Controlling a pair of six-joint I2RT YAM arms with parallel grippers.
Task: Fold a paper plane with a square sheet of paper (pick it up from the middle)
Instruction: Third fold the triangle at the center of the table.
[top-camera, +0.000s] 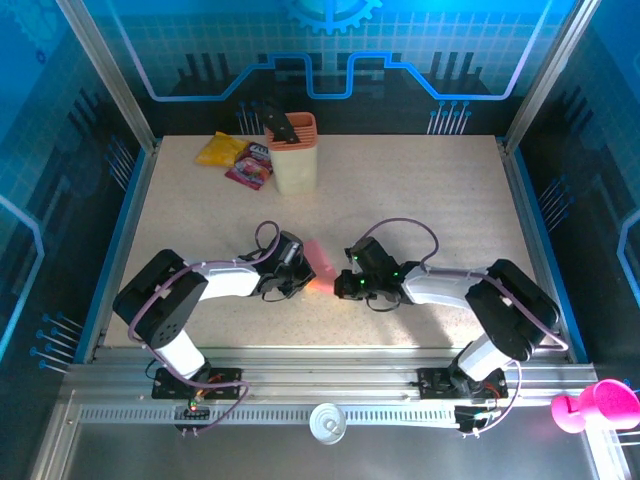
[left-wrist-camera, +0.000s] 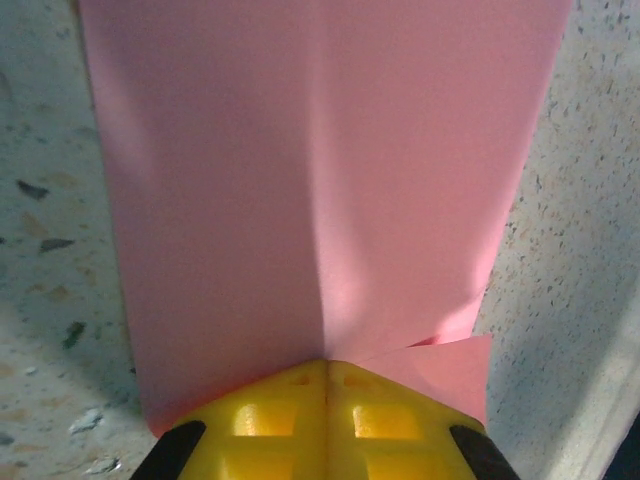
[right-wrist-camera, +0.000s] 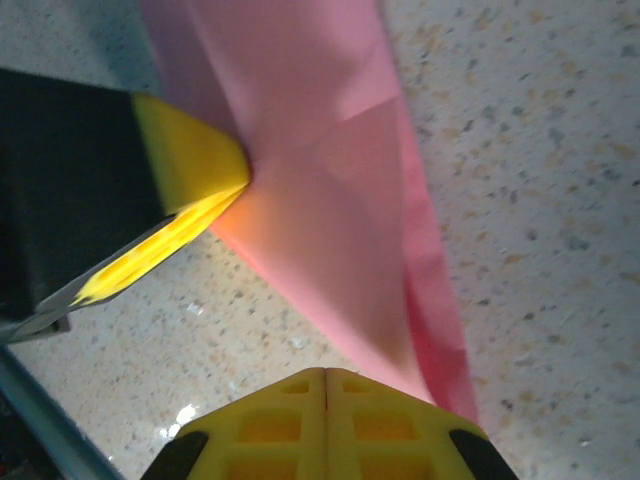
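Note:
My left gripper presses well short of the flap's gaping end; it should stay closed, then press the fold (right-wrist-camera: 350, 340) beside my right gripper.
The pink-red sheet of paper (top-camera: 322, 268) is folded lengthwise into a long band with a centre crease (left-wrist-camera: 320, 180), and it tapers to a point at one end (right-wrist-camera: 340, 200). It sits between the two grippers at the front middle of the table. My left gripper (top-camera: 300, 262) (left-wrist-camera: 326, 365) is shut, and the paper is pinched between the tips of its yellow fingers (right-wrist-camera: 190, 190). My right gripper (top-camera: 350, 280) (right-wrist-camera: 326, 372) is shut too. The narrow end of the paper slips under its right finger (right-wrist-camera: 420, 430), off the seam; whether it is pinched I cannot tell.
A beige holder (top-camera: 293, 155) with a black tool in it stands at the back. Beside it lie a yellow packet (top-camera: 220, 150) and a purple-pink snack packet (top-camera: 250, 166). A pink object (top-camera: 595, 408) sits off the table at the front right. Rails edge the speckled table (top-camera: 440, 200).

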